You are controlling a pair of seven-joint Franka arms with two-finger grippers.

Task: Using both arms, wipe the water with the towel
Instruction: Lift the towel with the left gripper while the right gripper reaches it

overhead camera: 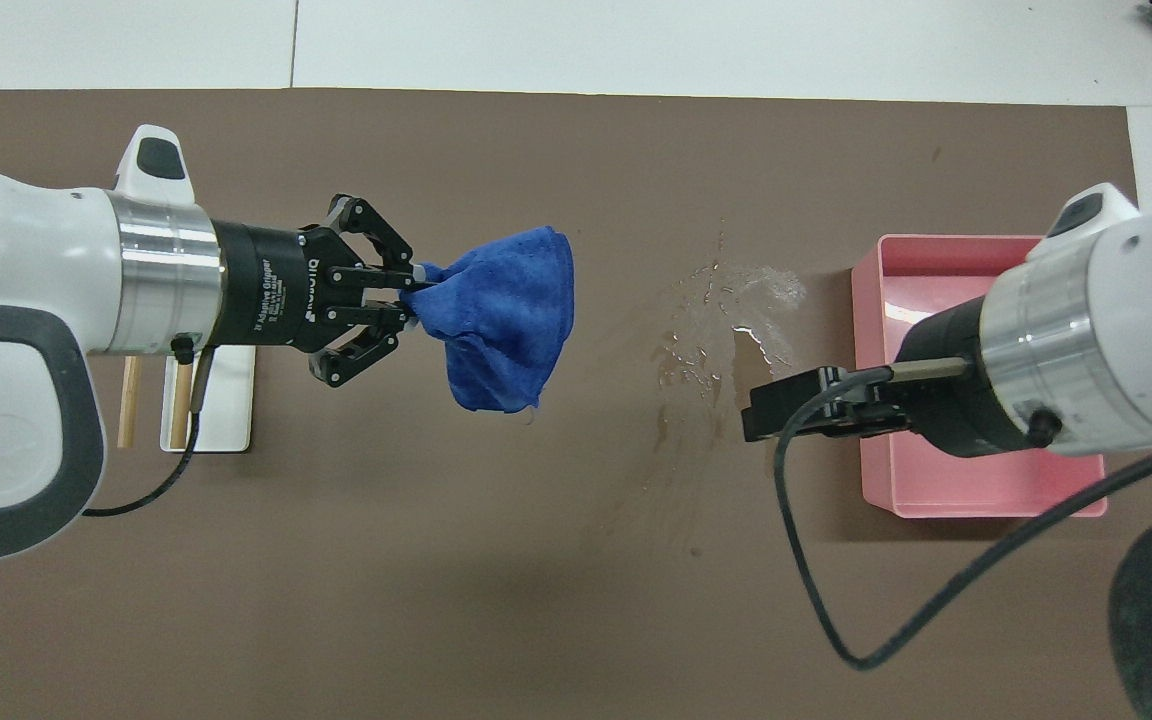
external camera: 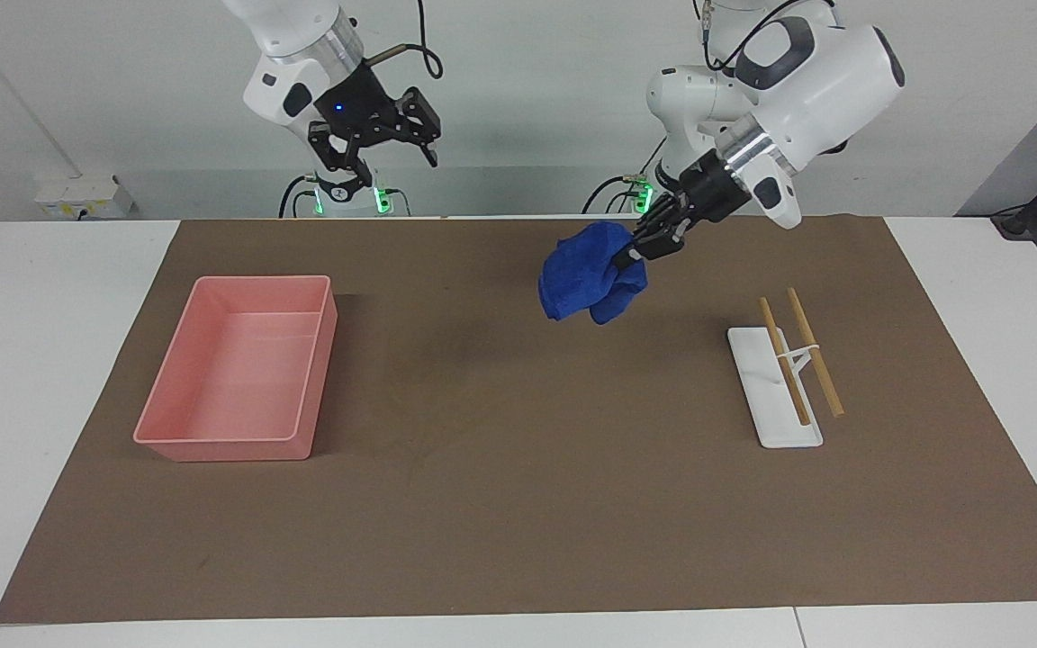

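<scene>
The blue towel's loose end (overhead camera: 553,314), opposite the towel's edge in my left gripper, should be gripped next by my right gripper.
The blue towel (external camera: 586,274) (overhead camera: 508,318) hangs bunched in the air over the brown mat, with my left gripper (external camera: 631,253) (overhead camera: 416,297) shut on one edge of it. A spill of water (overhead camera: 731,345) glistens on the mat between the towel and the pink tray (overhead camera: 986,502). My right gripper (external camera: 381,148) (overhead camera: 762,411) is open and holds nothing. It is raised high, and from overhead it sits over the mat between the water and the tray.
The pink tray (external camera: 239,443) sits at the right arm's end of the mat. A white rack (external camera: 775,391) (overhead camera: 228,400) with two wooden rods (external camera: 811,351) stands at the left arm's end. A brown mat (external camera: 518,504) covers the table.
</scene>
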